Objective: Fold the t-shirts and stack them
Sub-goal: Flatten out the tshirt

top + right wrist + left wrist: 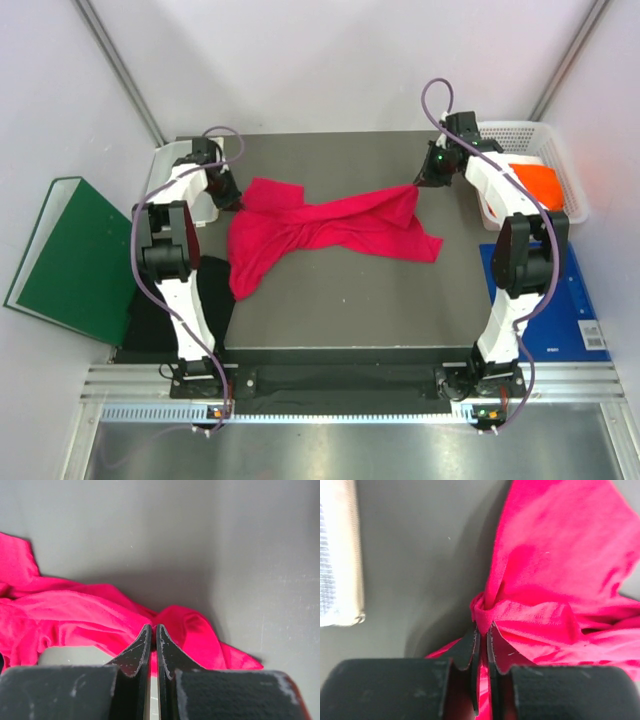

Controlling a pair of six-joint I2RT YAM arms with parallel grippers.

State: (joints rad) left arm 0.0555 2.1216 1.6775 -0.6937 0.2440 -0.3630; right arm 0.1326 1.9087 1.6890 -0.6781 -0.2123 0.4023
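The crimson-pink t-shirt lies twisted with its sleeve end (491, 596) bunched at the robot's left gripper, which already has the cloth between its fingers, so both grippers should next lift the t-shirt open.
The crimson-pink t-shirt (330, 230) lies twisted and stretched across the grey table (350, 310) between both arms. At the shirt's back left corner my left gripper (236, 200) is shut on a bunched hem; the left wrist view has the cloth (560, 570) pinched between the tips of that gripper (483, 630). My right gripper (419, 184) is shut on the shirt's far right end, and pink cloth (75, 615) shows between and beyond its tips (153, 628). A black t-shirt (150, 315) lies on the table's front left corner under the left arm. An orange t-shirt (541, 184) sits in the white basket (560, 145).
A dark green binder (65, 255) leans against the left wall. A blue board (565, 315) lies at the right behind the right arm. A white bin (172, 162) stands at the back left, its rim (342, 555) close to the left gripper.
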